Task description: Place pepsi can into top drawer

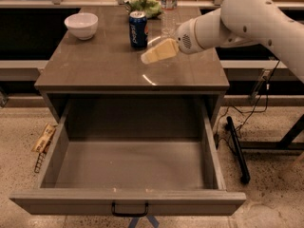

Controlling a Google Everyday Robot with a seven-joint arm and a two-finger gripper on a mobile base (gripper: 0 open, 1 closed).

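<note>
The robot's gripper needs to next go to the middle of the upright pepsi can (138,31) and close there, between the can's top and bottom.
The pepsi can (138,30) stands upright on the grey-brown cabinet top (109,65), towards the back centre. The top drawer (128,201) is pulled fully open below, with its black handle (129,211) at the front centre, and nothing lies in it. My gripper (151,56) reaches in from the right on the white arm (237,20). Its cream fingers (159,51) hover above the cabinet top, just right of and in front of the can, not touching it.
A white bowl (81,25) sits at the back left of the top. A clear plastic bottle (169,8) and a green leafy item (145,4) stand behind the can. A snack bag (43,137) lies on the floor at the left, and cables and a black bar (237,148) at the right.
</note>
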